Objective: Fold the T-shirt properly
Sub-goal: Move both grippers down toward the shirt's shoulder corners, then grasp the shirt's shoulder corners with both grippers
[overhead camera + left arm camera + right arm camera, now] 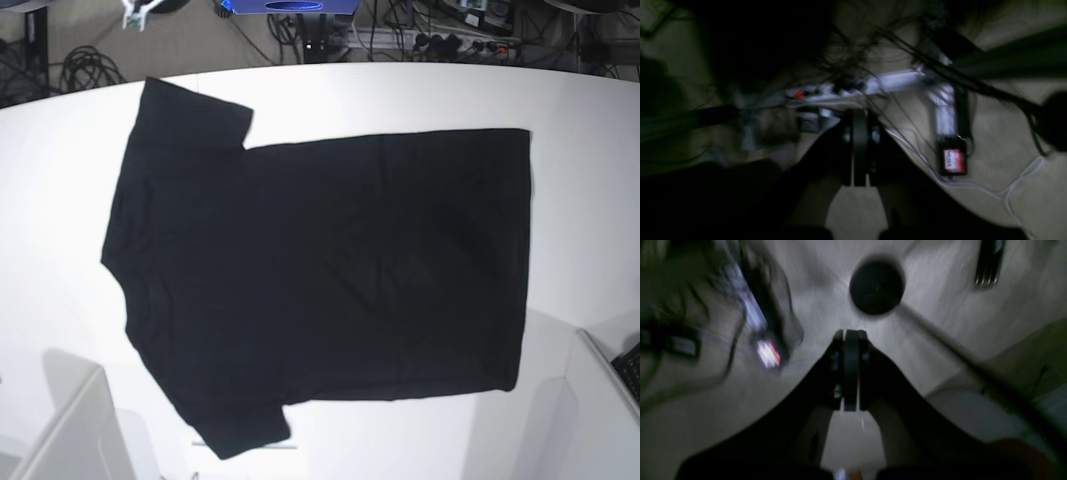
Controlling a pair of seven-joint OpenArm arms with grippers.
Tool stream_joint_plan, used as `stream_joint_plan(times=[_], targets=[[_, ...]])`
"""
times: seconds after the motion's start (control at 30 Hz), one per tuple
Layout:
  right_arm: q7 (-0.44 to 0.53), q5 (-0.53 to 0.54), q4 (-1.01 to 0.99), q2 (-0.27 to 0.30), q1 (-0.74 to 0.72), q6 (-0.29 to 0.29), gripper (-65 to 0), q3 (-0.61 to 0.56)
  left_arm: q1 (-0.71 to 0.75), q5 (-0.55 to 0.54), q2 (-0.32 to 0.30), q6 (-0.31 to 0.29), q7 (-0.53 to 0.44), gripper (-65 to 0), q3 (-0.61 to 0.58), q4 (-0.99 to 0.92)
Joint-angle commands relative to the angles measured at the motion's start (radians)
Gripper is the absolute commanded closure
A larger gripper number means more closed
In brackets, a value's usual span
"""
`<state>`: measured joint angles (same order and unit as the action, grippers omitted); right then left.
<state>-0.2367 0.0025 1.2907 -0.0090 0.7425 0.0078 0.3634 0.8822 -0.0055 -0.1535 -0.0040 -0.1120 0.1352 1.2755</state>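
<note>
The robot's right gripper needs to next go to the T-shirt and close on the near sleeve's outer edge (141, 128) near the shoulder, on the cables' side.
The T-shirt (330, 270) lies spread flat on the white table (590, 150), plain black side up. Its sleeves are at the left and its hem runs down the right side. Neither arm shows in the base view. The left wrist view is dark and blurred: my left gripper (858, 146) is shut with nothing between its fingers, over a pale floor. My right gripper (850, 373) is likewise shut and empty in the right wrist view. The shirt does not appear in either wrist view.
Pale slanted structures stand at the table's front left (70, 430) and front right (600, 400). Cables and a power strip (450, 40) lie beyond the far edge. The left wrist view shows a power strip (853, 88) and a red-labelled box (953, 160); the right wrist view shows a round black object (877, 285).
</note>
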Motion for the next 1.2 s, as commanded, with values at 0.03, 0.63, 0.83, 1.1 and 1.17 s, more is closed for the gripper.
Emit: stream_joint_plan(times=[0.03,0.63,0.83,1.1,1.17], targets=[[-0.005,0.0,0.08,-0.016,0.045,-0.007,0.0,0.039,0.058,-0.003,-0.013,0.009,-0.021,0.0,0.04,0.114],[-0.006,0.0,0.633,-0.102,0.048,-0.007,0.0,0.176,0.197,-0.235,-0.018,0.009,-0.021,0.0,0.137,0.656],[-0.112,0.0,0.682,-0.102,-0.038,-0.007,0.0,0.118,0.117,-0.235,-0.014,0.009,-0.021,0.0,0.163,0.652],[-0.258,0.232,0.702,-0.075,-0.136,-0.006,-15.9,0.09,0.016,-0.236,-0.013,0.009,-0.012,0.0,0.222,0.652],[-0.298,0.345,0.699,-0.039,-0.148,-0.006,-20.9,0.09,0.013,-0.242,-0.016,0.009,-0.012,0.0,0.222,0.652]])
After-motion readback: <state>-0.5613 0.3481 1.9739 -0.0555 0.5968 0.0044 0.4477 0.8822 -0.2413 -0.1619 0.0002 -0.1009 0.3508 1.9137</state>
